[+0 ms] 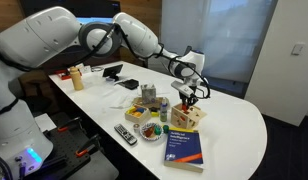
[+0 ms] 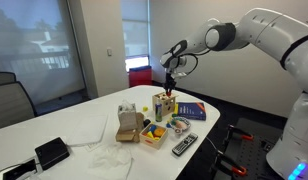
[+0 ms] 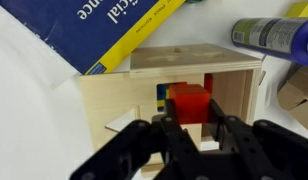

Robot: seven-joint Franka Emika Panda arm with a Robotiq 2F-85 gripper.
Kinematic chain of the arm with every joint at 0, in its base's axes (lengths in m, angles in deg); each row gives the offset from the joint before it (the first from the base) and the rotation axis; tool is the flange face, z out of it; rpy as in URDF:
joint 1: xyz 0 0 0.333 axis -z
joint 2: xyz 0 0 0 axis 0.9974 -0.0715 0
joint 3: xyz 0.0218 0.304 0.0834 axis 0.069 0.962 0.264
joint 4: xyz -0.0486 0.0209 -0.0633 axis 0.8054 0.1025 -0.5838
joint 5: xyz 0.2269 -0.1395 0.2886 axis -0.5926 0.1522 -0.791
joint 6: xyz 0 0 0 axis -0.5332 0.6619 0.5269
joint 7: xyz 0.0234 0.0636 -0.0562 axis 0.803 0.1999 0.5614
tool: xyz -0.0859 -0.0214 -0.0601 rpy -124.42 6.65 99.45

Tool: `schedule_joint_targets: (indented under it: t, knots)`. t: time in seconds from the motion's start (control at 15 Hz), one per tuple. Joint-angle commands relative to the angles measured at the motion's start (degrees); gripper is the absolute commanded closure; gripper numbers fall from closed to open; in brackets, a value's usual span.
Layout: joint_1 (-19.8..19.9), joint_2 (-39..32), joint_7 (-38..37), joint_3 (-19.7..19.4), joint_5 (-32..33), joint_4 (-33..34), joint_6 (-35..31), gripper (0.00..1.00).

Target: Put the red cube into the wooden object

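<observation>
The red cube, now just above the wooden object's top, will be let go by my gripper at the square hole (image 1: 181, 111) (image 3: 213, 88) in the wooden object's panel, at the end of the panel near the book.
The red cube (image 3: 190, 100) is held between my gripper's (image 3: 191, 120) two black fingers, which are shut on its sides. It hangs just above the open top of the wooden object (image 3: 109, 95), a pale-wood box with cut-out holes. Coloured pieces show inside the opening. In both exterior views my gripper (image 1: 190, 92) (image 2: 169, 84) points straight down right over the wooden box (image 1: 191, 114) (image 2: 165, 105). The cube shows there as a small red block between the fingertips.
A thick blue-and-yellow book (image 1: 184, 146) (image 2: 192, 111) (image 3: 99, 25) lies next to the box. A pale-wood tray of small items (image 1: 149, 129) (image 2: 154, 134), a remote control (image 1: 125, 133) (image 2: 184, 145), a can (image 3: 269, 35) and a cardboard box (image 2: 126, 122) stand close by.
</observation>
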Motion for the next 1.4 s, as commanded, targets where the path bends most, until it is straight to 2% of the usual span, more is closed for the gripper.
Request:
schedule_joint_targets:
  t: [0.0, 0.07, 0.73, 1.33]
  knots:
    - [0.01, 0.00, 0.00, 0.00, 0.00, 0.00, 0.01, 0.65]
    - [0.01, 0.00, 0.00, 0.00, 0.00, 0.01, 0.01, 0.90]
    - [0.29, -2.02, -0.15, 0.01, -0.15, 2.19, 0.59, 0.90]
    - [0.90, -5.31, -0.29, 0.22, 0.23, 6.85, 1.79, 0.90]
